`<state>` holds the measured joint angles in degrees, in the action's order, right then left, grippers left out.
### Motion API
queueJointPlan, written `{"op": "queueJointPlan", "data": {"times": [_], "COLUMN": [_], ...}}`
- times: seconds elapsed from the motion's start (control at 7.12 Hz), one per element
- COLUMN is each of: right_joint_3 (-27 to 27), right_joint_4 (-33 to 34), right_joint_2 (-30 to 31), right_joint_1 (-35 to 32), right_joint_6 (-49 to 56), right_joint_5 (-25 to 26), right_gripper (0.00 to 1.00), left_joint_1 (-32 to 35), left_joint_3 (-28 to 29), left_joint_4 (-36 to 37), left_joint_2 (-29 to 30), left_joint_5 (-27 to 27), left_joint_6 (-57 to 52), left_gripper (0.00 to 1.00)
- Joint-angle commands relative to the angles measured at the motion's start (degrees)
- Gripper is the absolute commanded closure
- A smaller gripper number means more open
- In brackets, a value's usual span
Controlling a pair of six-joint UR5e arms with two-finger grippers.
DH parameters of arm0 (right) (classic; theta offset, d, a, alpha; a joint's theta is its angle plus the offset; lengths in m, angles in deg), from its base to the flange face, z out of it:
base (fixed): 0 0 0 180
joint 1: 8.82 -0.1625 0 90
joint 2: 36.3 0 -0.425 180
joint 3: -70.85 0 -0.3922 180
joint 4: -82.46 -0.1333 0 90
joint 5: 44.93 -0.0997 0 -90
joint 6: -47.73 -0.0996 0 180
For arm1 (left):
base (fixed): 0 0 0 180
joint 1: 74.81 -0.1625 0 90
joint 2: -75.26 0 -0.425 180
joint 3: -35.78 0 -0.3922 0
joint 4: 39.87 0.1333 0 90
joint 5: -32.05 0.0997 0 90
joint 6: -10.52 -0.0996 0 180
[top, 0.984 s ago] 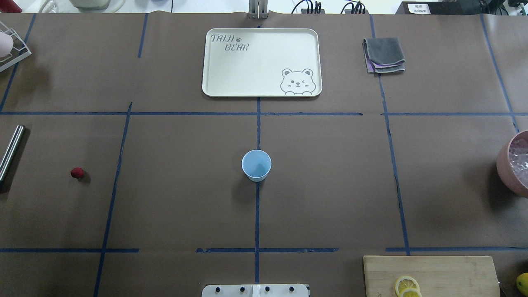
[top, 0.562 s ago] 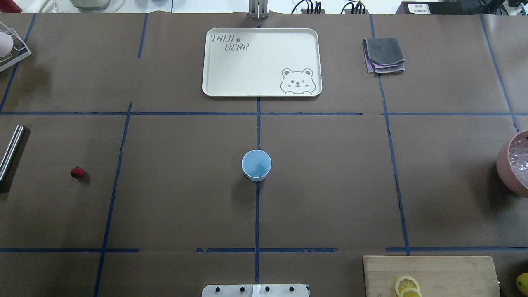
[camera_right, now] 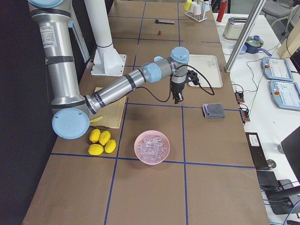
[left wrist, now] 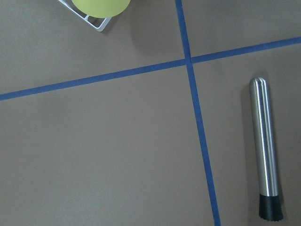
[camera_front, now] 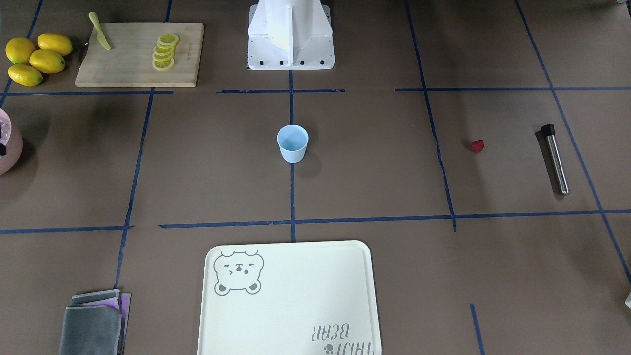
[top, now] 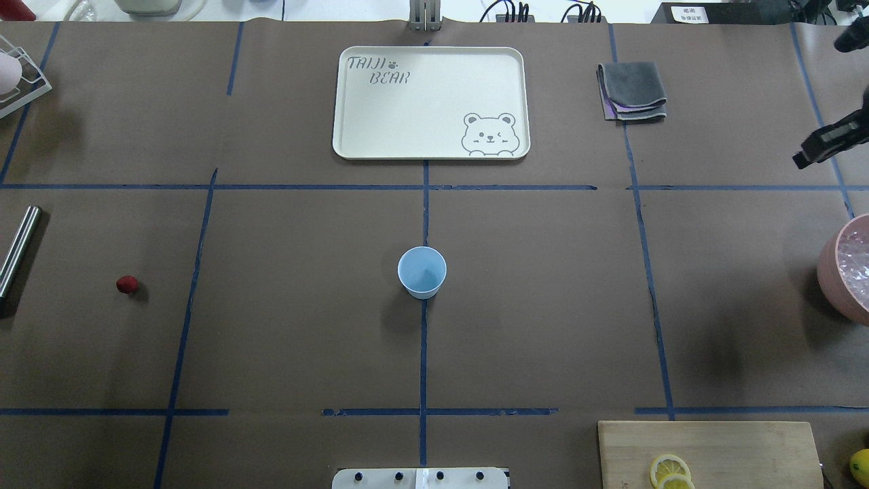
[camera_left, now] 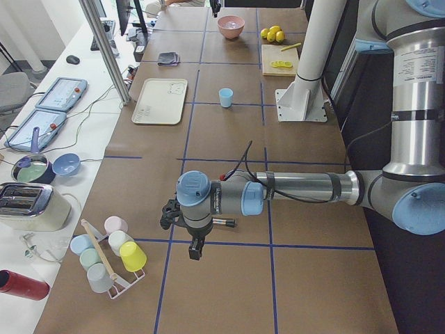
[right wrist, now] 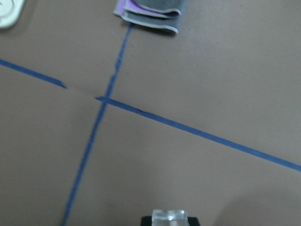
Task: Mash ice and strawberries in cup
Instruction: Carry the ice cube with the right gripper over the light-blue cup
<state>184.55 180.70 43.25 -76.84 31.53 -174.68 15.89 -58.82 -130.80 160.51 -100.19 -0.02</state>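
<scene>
The robot's right gripper will release the clear ice cube inside the empty light-blue cup [camera_front: 292, 140] at the middle of the table.
The light-blue cup [top: 421, 272] stands upright and empty at the table's middle; it also shows in the front view [camera_front: 292, 143]. The strawberry [top: 126, 284] lies alone far to its left. Ice [camera_right: 151, 146] fills the pink bowl [top: 829, 272] at the right edge. My right gripper [camera_right: 178, 97] hangs over the table between bowl and tray, far right of the cup. In the right wrist view its dark pads [right wrist: 191, 220] are shut on a clear ice cube [right wrist: 169, 217]. My left gripper [camera_left: 193, 249] hovers near the steel muddler [left wrist: 265, 150]; I cannot tell whether it is open or shut.
A cream bear tray [top: 430, 102] lies beyond the cup, with a folded grey cloth [top: 632, 90] to its right. A cutting board [camera_front: 139, 53] with lemon slices, a green knife and whole lemons [camera_front: 34, 58] sits near the robot's right. A cup rack [camera_left: 111, 256] stands at the left end.
A dark part of my right arm has come into the overhead view at the upper right edge. The cup, strawberry and muddler have not moved.
</scene>
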Motion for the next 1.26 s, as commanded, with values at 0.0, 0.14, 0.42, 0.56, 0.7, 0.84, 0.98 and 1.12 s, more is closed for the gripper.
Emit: {"op": "queueJointPlan", "data": {"times": [0.0,0.14,0.42,0.56,0.7,0.84,0.98,1.12], "right_joint_3": [1.3,0.4,-6.2,-9.2,-12.8,-17.3,-18.0,-18.0], "right_joint_4": [1.1,1.3,1.7,1.7,1.6,1.6,1.5,1.4], "right_joint_2": [-12.8,-17.6,-28.8,-32.6,-35.8,-39.3,-39.1,-38.4], "right_joint_1": [13.4,20.8,29.6,34.4,39.1,41.3,42.9,43.2], "right_joint_6": [-26.0,-35.5,-45.8,-49.9,-53.6,-55.2,-56.0,-55.9], "right_joint_5": [5.4,10.6,16.7,21.2,26.4,28.7,29.1,29.3], "right_gripper": [1.00,1.00,1.00,1.00,1.00,1.00,1.00,0.99], "left_joint_1": [-0.1,-0.1,-0.2,-0.3,-0.2,-0.2,-0.3,-0.3], "left_joint_3": [-0.1,-0.1,-0.1,-0.1,-0.1,-0.1,0.0,0.0], "left_joint_4": [-0.1,-0.1,-0.1,-0.1,-0.1,-0.1,-0.1,-0.1], "left_joint_2": [0.1,0.1,0.2,0.2,0.2,0.2,0.2,0.1], "left_joint_5": [0.0,0.0,-0.1,0.0,0.0,0.0,0.0,0.0], "left_joint_6": [0.0,0.0,0.0,0.0,0.0,0.0,0.0,0.0], "left_gripper": [0.00,0.00,0.00,0.00,0.00,0.00,0.00,0.00]}}
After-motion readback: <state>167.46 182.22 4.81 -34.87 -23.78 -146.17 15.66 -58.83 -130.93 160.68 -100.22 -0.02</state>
